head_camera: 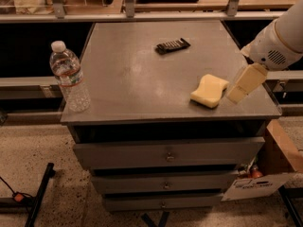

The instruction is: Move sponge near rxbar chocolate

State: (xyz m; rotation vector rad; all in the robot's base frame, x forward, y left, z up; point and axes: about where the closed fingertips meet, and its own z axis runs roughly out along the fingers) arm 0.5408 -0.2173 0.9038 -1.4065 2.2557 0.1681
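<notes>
My gripper should next move to the sponge's end (218, 86) closest to the white arm and close there, so that the other end stays sticking out.
The pale yellow sponge (209, 90) lies on the grey cabinet top (137, 74), near its front right part. The rxbar chocolate (172, 45), a small flat black bar with pale stripes, lies toward the back, centre-right. My gripper (245, 84) is cream-coloured and hangs from the white arm (279, 44) coming in from the right. It sits just right of the sponge, a little above the top, apart from the sponge.
A clear water bottle (70, 77) with a white cap stands at the front left corner. The cabinet has several drawers (166, 153) below. A cardboard box (277, 162) sits on the floor at right. A shelf rail (142, 16) runs behind.
</notes>
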